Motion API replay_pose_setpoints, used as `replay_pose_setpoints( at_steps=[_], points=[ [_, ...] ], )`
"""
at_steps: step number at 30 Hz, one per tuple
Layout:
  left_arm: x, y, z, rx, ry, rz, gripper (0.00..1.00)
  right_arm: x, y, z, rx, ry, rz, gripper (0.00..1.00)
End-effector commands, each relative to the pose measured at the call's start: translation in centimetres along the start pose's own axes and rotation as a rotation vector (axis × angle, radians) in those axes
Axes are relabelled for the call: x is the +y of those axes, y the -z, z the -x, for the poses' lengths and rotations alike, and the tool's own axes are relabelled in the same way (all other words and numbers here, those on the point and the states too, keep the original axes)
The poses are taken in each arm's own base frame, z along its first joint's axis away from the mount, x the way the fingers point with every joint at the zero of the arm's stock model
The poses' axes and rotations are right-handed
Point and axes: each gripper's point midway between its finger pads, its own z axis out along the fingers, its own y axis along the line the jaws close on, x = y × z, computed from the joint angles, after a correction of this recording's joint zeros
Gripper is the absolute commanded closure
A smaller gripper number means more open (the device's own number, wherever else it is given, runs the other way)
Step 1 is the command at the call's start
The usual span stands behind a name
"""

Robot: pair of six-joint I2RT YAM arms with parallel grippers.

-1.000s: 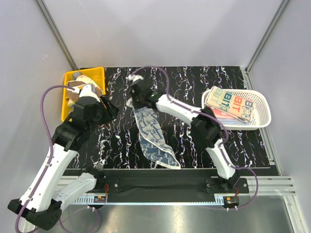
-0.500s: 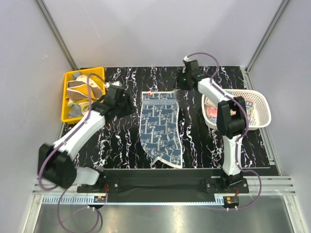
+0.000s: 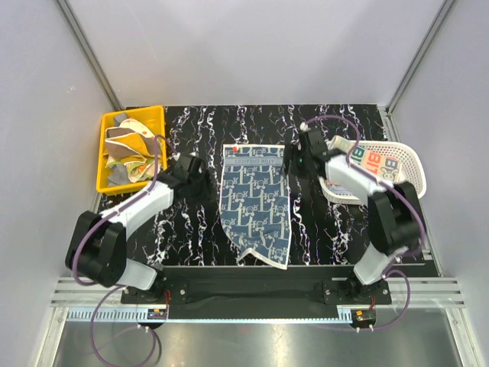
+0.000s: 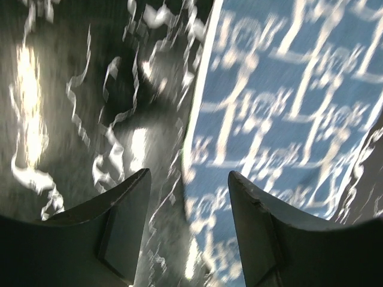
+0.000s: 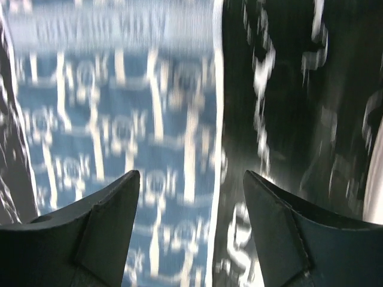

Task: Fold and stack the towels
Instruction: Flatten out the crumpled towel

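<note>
I need to close my right gripper on the far corner (image 3: 284,147) of the blue-white patterned towel, on the towel's side toward the white slotted basket.
A blue-white patterned towel (image 3: 256,202) lies spread flat in the middle of the black marbled table (image 3: 336,229), with its near left corner ragged. My left gripper (image 3: 202,178) is open just above the towel's left edge. In the left wrist view that edge of the towel (image 4: 287,107) runs between the spread fingertips of the left gripper (image 4: 188,179). My right gripper (image 3: 293,164) is open over the towel's right edge. In the right wrist view the towel (image 5: 108,119) fills the left side, and the right gripper (image 5: 191,179) holds nothing. More towels (image 3: 126,149) are heaped at the far left.
That heap of towels fills a yellow bin (image 3: 103,164) at the back left. A white slotted basket (image 3: 409,187) at the right holds a cream towel with bold lettering (image 3: 374,162). Aluminium frame posts and grey walls enclose the table.
The right gripper opened and let go of the patterned towel, which went from hanging bunched to lying flat. The left arm then swung in to the towel's left edge, while the right arm moved toward the front along its right edge.
</note>
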Motion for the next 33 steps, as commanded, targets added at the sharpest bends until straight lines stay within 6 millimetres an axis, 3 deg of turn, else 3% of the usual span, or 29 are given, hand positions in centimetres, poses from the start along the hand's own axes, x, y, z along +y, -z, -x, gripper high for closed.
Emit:
replay_pose_setpoints(
  at_steps=[1, 4, 5, 6, 7, 8, 9, 10, 11, 12, 13, 14, 15, 16, 17, 18, 20, 21, 28, 33],
  points=[
    [-0.8, 1.1, -0.9, -0.013, -0.015, -0.085, 0.40, 2.3, 3.6, -1.9, -0.111, -0.011, 0.018, 0.23],
    [-0.8, 0.5, 0.9, -0.046, -0.004, -0.055, 0.39, 2.2, 3.9, -1.1, -0.172, -0.034, 0.005, 0.23],
    [-2.4, 1.0, 3.3, -0.096, -0.018, -0.076, 0.39, 2.2, 3.9, -0.4, -0.183, -0.026, -0.011, 0.23],
    [-2.7, 0.9, 4.4, -0.118, -0.022, -0.061, 0.38, 1.5, 2.9, 0.1, -0.184, -0.011, -0.064, 0.23],
    [-1.9, -0.5, 5.2, -0.118, -0.016, 0.008, 0.37, 2.1, 3.2, 2.2, -0.218, 0.015, -0.075, 0.24],
    [-3.7, 0.2, 8.2, -0.170, -0.026, -0.024, 0.37, 1.1, 1.5, 2.6, -0.200, 0.015, -0.115, 0.31],
    [-3.6, -0.4, 9.5, -0.176, -0.021, -0.008, 0.37, 0.7, 0.9, 3.2, -0.182, 0.010, -0.125, 0.34],
    [-3.4, -2.3, 9.9, -0.136, -0.024, 0.016, 0.37, 1.2, 0.9, 5.7, -0.212, -0.004, -0.105, 0.36],
    [-4.9, -2.3, 12.4, -0.164, -0.057, -0.012, 0.39, -0.1, -1.1, 5.9, -0.178, -0.020, -0.125, 0.39],
    [-5.4, -2.7, 13.1, -0.142, -0.073, -0.024, 0.40, 0.3, -1.2, 8.0, -0.207, -0.011, -0.122, 0.39],
    [-4.5, -5.0, 13.3, -0.109, -0.106, 0.023, 0.41, 0.2, -2.0, 8.6, -0.207, -0.003, -0.125, 0.39],
    [-5.8, -4.9, 15.4, -0.147, -0.128, 0.006, 0.41, -0.6, -4.1, 8.2, -0.169, -0.001, -0.140, 0.40],
    [-5.7, -5.5, 15.9, -0.141, -0.146, 0.012, 0.41, -0.1, -4.3, 9.8, -0.185, 0.012, -0.136, 0.41],
    [-4.9, -7.9, 15.5, -0.104, -0.161, 0.040, 0.41, -0.3, -5.0, 10.2, -0.181, 0.014, -0.143, 0.43],
    [-4.6, -8.5, 16.2, -0.101, -0.176, 0.049, 0.41, -0.8, -6.9, 9.4, -0.141, 0.016, -0.152, 0.44],
    [-5.0, -8.9, 17.1, -0.102, -0.186, 0.039, 0.41, -0.7, -7.1, 10.6, -0.150, 0.008, -0.144, 0.45],
    [-4.2, -11.3, 17.1, -0.066, -0.200, 0.047, 0.41, -1.0, -9.1, 9.9, -0.113, 0.011, -0.134, 0.45],
    [-4.0, -11.4, 17.9, -0.075, -0.199, 0.045, 0.41, -0.7, -9.3, 10.6, -0.122, 0.015, -0.126, 0.45],
    [-4.2, -13.8, 19.5, -0.091, -0.267, 0.031, 0.35, -1.4, -12.3, 9.5, -0.074, 0.032, -0.145, 0.45],
    [-4.5, -15.2, 19.3, -0.075, -0.252, 0.011, 0.35, -2.5, -13.3, 8.5, -0.052, 0.035, -0.181, 0.46]
  ],
)
